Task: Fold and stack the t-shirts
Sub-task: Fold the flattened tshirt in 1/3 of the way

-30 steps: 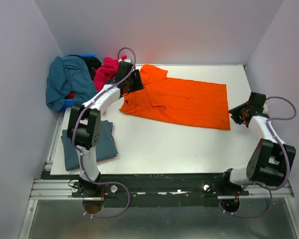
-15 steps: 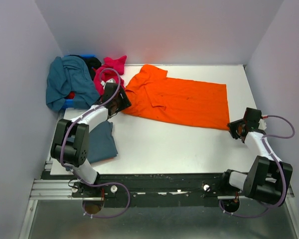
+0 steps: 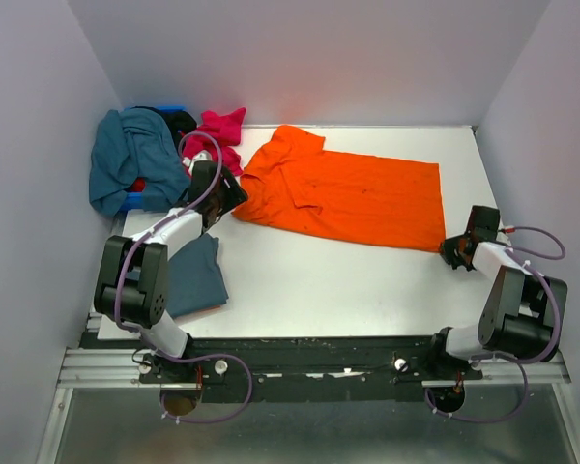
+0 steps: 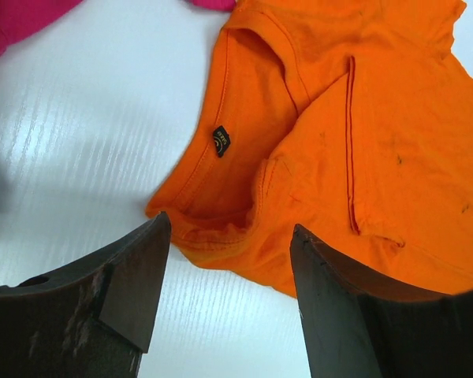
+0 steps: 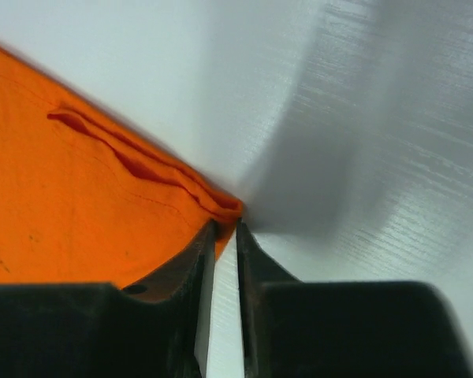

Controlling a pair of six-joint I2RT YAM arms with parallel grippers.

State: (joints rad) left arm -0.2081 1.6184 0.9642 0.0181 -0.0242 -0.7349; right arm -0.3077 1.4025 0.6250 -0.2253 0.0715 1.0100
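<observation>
Next, my left gripper pinches the collar corner (image 4: 211,246) before both arms pull, as my right gripper has the orange t-shirt's hem corner and its collar corner is loose.
The bright orange t-shirt (image 3: 353,193) lies spread flat across the middle of the table, collar to the left. My left gripper (image 3: 228,196) is open and empty, just left of the collar. In the left wrist view (image 4: 229,228) the fingers straddle orange fabric at the edge of the collar (image 4: 221,142). My right gripper (image 3: 453,249) is at the shirt's near right hem corner. In the right wrist view (image 5: 226,224) the jaws are almost together, with the orange corner (image 5: 221,206) pinched at the tips. A folded slate blue-grey t-shirt (image 3: 198,275) lies at the near left.
A teal shirt (image 3: 126,159) and a magenta-pink shirt (image 3: 217,130) are heaped over a blue bin (image 3: 130,201) at the far left corner. Grey walls close in the table on three sides. The table's right edge (image 3: 493,232) is close to my right gripper.
My left gripper has drawn back from over the collar toward the near left. My right gripper has come nearer along the right edge, down to the shirt's hem corner.
</observation>
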